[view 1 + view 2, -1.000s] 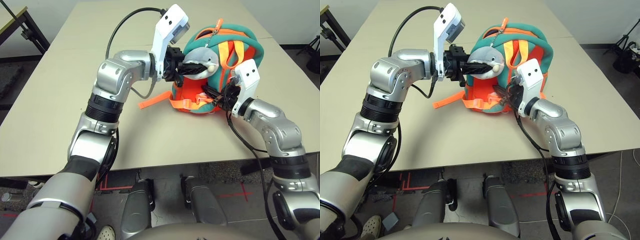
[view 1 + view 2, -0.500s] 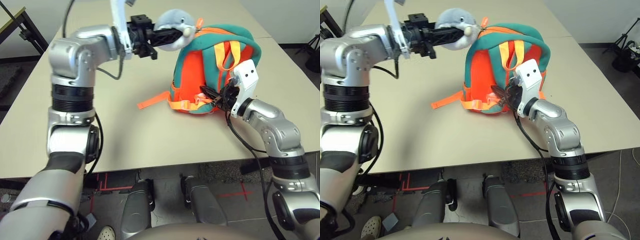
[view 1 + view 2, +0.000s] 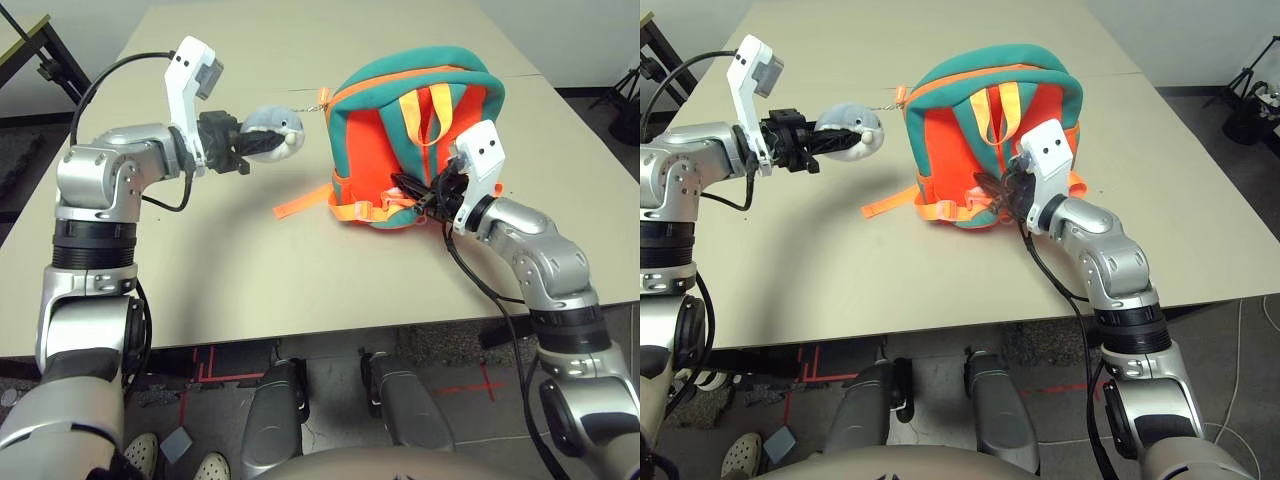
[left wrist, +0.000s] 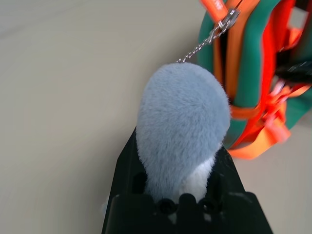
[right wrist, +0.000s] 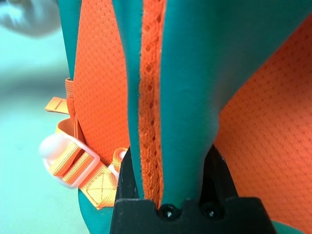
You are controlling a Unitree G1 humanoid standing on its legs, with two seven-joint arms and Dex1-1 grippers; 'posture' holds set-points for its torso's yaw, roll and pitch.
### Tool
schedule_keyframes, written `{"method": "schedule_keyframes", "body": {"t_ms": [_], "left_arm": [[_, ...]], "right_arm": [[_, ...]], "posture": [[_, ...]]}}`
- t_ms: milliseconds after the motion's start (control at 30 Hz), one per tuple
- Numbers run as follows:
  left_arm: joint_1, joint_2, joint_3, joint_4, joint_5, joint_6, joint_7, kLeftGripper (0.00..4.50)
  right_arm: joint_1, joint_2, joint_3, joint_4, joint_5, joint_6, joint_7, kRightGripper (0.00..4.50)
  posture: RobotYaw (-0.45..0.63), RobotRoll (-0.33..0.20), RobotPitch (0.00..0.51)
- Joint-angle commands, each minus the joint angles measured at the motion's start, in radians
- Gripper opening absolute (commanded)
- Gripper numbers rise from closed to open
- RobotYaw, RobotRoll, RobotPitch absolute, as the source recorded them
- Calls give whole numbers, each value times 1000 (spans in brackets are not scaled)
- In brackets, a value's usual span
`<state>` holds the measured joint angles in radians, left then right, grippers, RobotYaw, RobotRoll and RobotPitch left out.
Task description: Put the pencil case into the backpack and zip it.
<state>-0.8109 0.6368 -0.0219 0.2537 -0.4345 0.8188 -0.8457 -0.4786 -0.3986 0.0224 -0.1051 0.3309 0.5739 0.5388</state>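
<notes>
Next, my left gripper releases the grey plush toy, now stretched out beside the backpack, over the loose orange webbing strap (image 3: 315, 187) next to the bottom of the backpack.
The orange backpack (image 3: 400, 130) with teal trim stands upright on the table, its straps facing me. Its grey plush toy charm (image 3: 277, 127) is stretched out to the backpack's left. A thin chain (image 3: 311, 109) runs from the charm to the zipper pull (image 4: 225, 20) at the backpack's top left corner. My left gripper (image 3: 258, 143) is shut on the plush toy (image 4: 183, 122). My right gripper (image 3: 408, 192) is shut on a teal padded strap (image 5: 183, 97) low on the backpack's near side. The pencil case is out of view.
A loose orange webbing strap (image 3: 301, 202) trails on the tan table (image 3: 250, 270) left of the backpack's base. The table's front edge runs close under both arms. A dark frame (image 3: 45, 55) stands off the far left corner.
My left arm swung the plush toy up over the backpack, then down and out to the left, pulling the chain straight. The backpack now stands more upright. The right gripper kept its hold.
</notes>
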Motion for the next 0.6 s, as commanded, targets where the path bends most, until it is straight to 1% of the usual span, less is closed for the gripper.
{"method": "schedule_keyframes", "body": {"t_ms": [33,167,367,467,600], "left_arm": [[55,-28,-59,112,85,-47,22,1279],[63,-96,-114,207,126,-118,10,1279],[40,-229,-202,355,199,-217,-16,1279],[21,-271,-230,407,236,-251,-43,1279],[-10,-314,-273,488,285,-257,-109,1279]], "right_arm": [[18,-3,11,34,-13,23,2,609],[20,-4,11,32,-14,23,1,609],[19,-4,13,31,-16,24,-1,608],[19,-3,15,31,-16,25,-1,608],[16,-1,17,33,-17,23,-1,608]], "posture": [[-107,0,164],[-113,0,164],[-119,0,163],[-119,0,163],[-121,0,159]]}}
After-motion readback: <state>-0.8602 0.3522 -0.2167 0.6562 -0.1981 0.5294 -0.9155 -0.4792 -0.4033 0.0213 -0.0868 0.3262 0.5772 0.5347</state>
